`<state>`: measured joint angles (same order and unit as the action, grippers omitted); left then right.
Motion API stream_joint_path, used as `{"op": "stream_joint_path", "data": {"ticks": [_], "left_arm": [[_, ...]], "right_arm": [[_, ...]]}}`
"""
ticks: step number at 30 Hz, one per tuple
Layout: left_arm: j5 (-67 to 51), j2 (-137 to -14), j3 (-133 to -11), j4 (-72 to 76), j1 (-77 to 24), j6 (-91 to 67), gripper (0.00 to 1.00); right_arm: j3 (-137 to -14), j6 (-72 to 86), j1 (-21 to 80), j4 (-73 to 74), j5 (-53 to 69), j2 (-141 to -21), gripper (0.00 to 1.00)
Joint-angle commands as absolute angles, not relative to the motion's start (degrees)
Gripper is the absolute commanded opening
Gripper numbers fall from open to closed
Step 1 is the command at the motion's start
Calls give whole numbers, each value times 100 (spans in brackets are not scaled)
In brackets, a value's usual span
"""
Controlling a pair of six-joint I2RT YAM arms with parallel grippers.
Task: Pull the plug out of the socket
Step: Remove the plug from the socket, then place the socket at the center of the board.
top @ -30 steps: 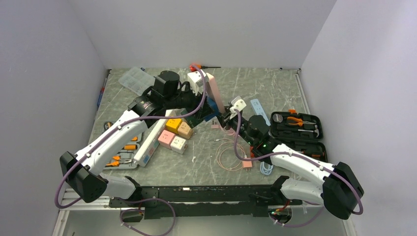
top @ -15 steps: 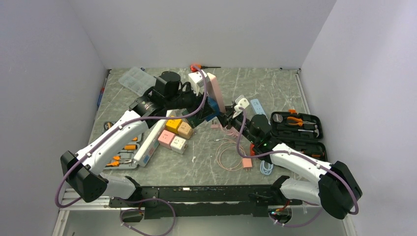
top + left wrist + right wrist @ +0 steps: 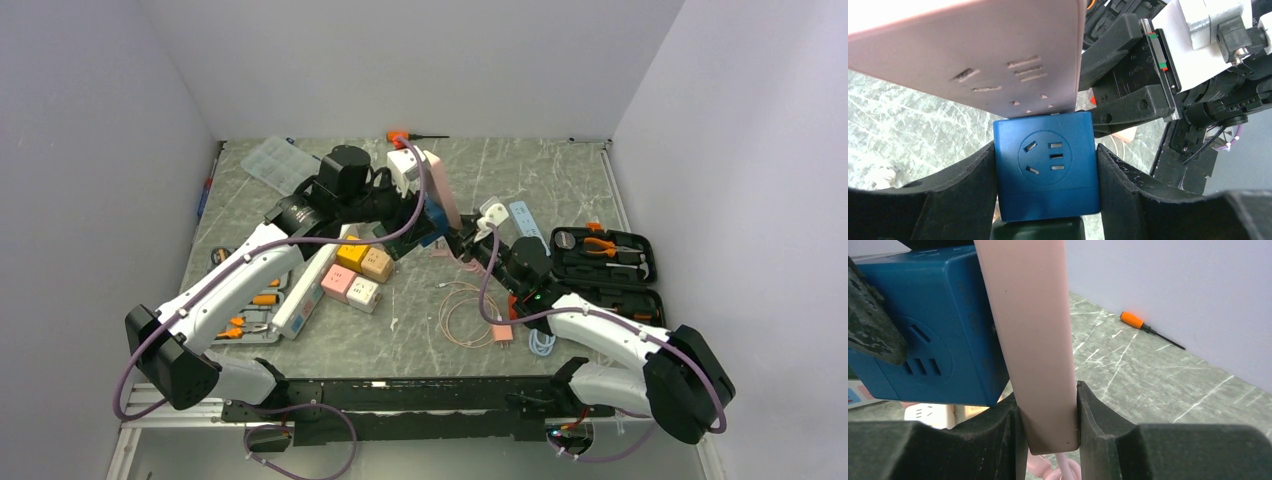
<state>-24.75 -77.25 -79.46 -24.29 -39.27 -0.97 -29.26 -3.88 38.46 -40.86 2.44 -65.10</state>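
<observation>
My right gripper is going to put the pink socket strip, now tilted up off the table, down on the table (image 3: 479, 203), beside the light blue power strip.
A pink socket strip (image 3: 437, 190) stands tilted up off the table. My right gripper (image 3: 462, 243) is shut on its lower end, and the pink strip (image 3: 1033, 340) fills the gap between the pads (image 3: 1048, 415). A blue cube plug (image 3: 432, 218) sits against the strip's face. My left gripper (image 3: 425, 225) is shut on it, and the blue cube (image 3: 1045, 170) is pressed between both fingers (image 3: 1045, 165) just under the pink strip (image 3: 973, 50). The blue cube (image 3: 923, 330) touches the strip's left side. A white part of my left gripper's wrist (image 3: 402, 165) sits by the strip's top end.
A long white power strip (image 3: 305, 285) with pastel panels lies left of several coloured cubes (image 3: 358, 270). A coiled pink cable (image 3: 470, 315) lies in the middle. An open black tool case (image 3: 603, 262) is at right, a tool tray (image 3: 250, 310) at left. An orange screwdriver (image 3: 1133, 320) lies by the back wall.
The right gripper with the strip has shifted slightly down and right. Both grips are unchanged.
</observation>
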Motion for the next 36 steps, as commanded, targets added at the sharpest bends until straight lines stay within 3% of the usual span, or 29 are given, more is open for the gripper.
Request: {"op": "stream_joint_path", "data": {"ticks": [1,6,19,23,28,34,36], "left_arm": [[-3504,-6949,-8407,-3357,-3935,351,0],[-3482,-7034,-8731,-3774,-3853,528,0],[-3430,-7140,-8638,-3175,-3829,346,0],[-3243,-7191,-8544,-3008,-3832,301,0],[-3048,-7321,-8464,-2911,-3840,346,0],[-2873,-7343,-8454,-2890,-3832,552,0],[-2825,-7343,-8419,-2855,-3834,514,0]], "right_arm": [[-2474,-479,3036,-3347,-3382,-6640,0],[-2436,-282,3039,-3253,-3625,-6694,0],[-2804,324,3328,-2381,-2448,-6554,0],[-3312,710,3282,-1771,-2578,-7535,3],[-4799,895,3081,-624,-2378,-8957,0],[-6140,1195,2643,526,-1880,-9847,0],[-6390,1252,2510,816,-1634,-10128,13]]}}
